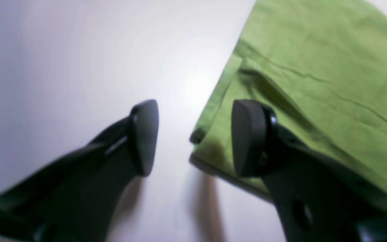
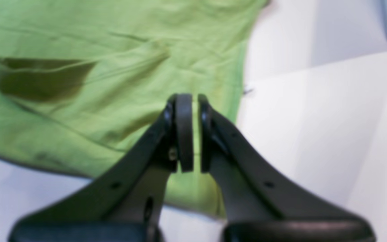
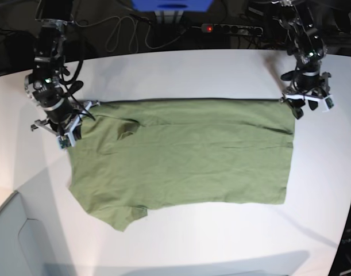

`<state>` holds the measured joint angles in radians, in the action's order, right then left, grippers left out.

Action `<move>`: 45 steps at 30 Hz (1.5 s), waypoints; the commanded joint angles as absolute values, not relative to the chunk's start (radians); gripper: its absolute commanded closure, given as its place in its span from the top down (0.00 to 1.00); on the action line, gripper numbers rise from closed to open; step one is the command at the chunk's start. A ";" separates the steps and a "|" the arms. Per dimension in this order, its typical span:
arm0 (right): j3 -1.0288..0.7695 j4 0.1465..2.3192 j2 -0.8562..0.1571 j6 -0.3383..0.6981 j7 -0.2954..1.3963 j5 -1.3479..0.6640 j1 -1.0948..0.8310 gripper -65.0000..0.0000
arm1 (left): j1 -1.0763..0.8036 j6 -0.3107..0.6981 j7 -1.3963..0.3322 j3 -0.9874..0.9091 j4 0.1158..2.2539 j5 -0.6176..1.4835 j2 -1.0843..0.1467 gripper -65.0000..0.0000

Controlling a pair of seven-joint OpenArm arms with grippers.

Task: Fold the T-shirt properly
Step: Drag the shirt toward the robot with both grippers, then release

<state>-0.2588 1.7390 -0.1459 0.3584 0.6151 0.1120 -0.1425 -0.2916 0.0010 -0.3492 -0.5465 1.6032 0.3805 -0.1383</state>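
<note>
The fingers sit partway along the T-shirt's side edge; my right gripper opens next to take the near corner (image 2: 207,205) beside it before pulling.
The olive-green T-shirt (image 3: 186,155) lies spread flat on the white table (image 3: 181,69), its hem toward the right of the base view. My left gripper (image 3: 305,105) is at its far right corner. In the left wrist view it (image 1: 195,137) is open, one finger over the bare table and the other over the shirt's corner (image 1: 314,50). My right gripper (image 3: 69,129) is at the shirt's far left end. In the right wrist view its (image 2: 195,131) pads stand almost together with a thin slit, above the shirt (image 2: 79,33). No cloth shows lifted between them.
A power strip (image 3: 232,27) with a red light, cables and a blue box (image 3: 172,6) sit behind the table's far edge. A grey panel (image 3: 14,241) is at the lower left corner. The table's right edge (image 3: 350,190) is well away from the shirt, with bare table between.
</note>
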 commanded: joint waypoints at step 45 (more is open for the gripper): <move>-0.437 1.603 -0.166 0.504 0.601 0.107 -0.189 0.54 | -0.246 -0.001 -0.328 -0.475 1.481 0.380 -0.148 0.00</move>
<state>-0.4343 1.5902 -0.1524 0.4824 0.6174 0.1123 -0.1951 -0.2489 0.0006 -0.3279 -0.4725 1.4723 0.3817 -0.1410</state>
